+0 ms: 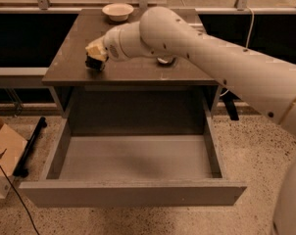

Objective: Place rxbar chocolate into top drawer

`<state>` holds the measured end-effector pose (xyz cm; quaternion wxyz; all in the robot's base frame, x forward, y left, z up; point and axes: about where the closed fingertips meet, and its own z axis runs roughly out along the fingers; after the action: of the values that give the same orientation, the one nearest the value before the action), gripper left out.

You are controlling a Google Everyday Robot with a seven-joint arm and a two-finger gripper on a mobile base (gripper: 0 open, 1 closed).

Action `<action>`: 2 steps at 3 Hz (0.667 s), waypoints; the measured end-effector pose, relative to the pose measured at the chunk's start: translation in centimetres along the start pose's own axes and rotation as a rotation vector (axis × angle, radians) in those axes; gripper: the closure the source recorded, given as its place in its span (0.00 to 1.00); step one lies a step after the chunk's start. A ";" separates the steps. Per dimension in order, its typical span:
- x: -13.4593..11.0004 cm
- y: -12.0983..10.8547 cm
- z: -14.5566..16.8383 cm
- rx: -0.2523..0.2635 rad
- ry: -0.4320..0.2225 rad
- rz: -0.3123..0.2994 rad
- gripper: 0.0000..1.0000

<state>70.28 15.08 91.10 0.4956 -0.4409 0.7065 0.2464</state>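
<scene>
My gripper needs to set the rxbar chocolate down and let it go on the grey drawer's bottom [136, 170], just behind the middle of the front side of the drawer.
My gripper [94, 58] is over the left part of the brown cabinet top [74, 70], with the arm reaching in from the right. It is shut on a small black thing at its tip, the rxbar chocolate [94, 64], which is well above the surface. The top drawer [133, 194] is pulled wide open below the cabinet top. Its grey floor [135, 156] has nothing on it. The gripper is behind and above the drawer's left rear corner.
A cream bowl [117, 11] stands at the back of the cabinet top. A can [165, 60] peeks out from under my arm. On the floor at the left are a cardboard box [3, 153] and a black bar [31, 145].
</scene>
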 end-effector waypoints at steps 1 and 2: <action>1.7 3.3 -6.4 0.096 -0.016 0.126 1.00; 5.6 6.9 -10.1 0.133 0.024 0.243 1.00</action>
<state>58.78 8.40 89.25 0.4817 -0.3211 0.7755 0.2518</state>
